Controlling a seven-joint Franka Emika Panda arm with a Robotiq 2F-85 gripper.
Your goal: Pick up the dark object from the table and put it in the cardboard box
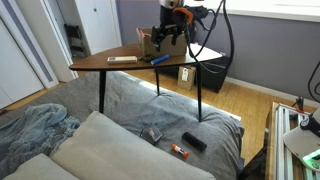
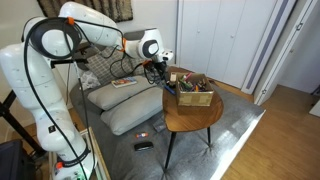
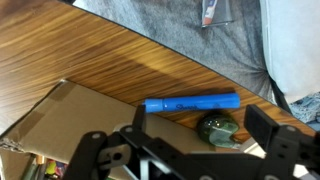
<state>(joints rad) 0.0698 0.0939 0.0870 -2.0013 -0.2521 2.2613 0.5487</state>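
Observation:
Next, my gripper moves down to the dark object next to the blue marker and closes on its round sides (image 1: 147, 58) (image 3: 217, 127).
The dark object (image 3: 218, 128) is a small, roundish, dark green thing lying on the wooden table (image 3: 90, 50). It sits right beside a blue marker (image 3: 192, 103). My gripper (image 3: 200, 135) is open, with one finger on each side of the dark object, just above it. The cardboard box (image 3: 70, 120) lies just left of the marker in the wrist view. In the exterior views the gripper (image 1: 170, 38) (image 2: 160, 72) hangs over the table (image 1: 110, 66) (image 2: 190, 118) next to the box (image 1: 148, 42) (image 2: 195, 97). The dark object is visible in the first of them.
A pale flat item (image 1: 122, 59) lies on the table near its front edge. The box holds several small things. Below the table, grey covers carry a black glasses case (image 1: 193, 142) and an orange-tipped item (image 1: 180, 152). Cushions (image 2: 125, 105) lie beside the table.

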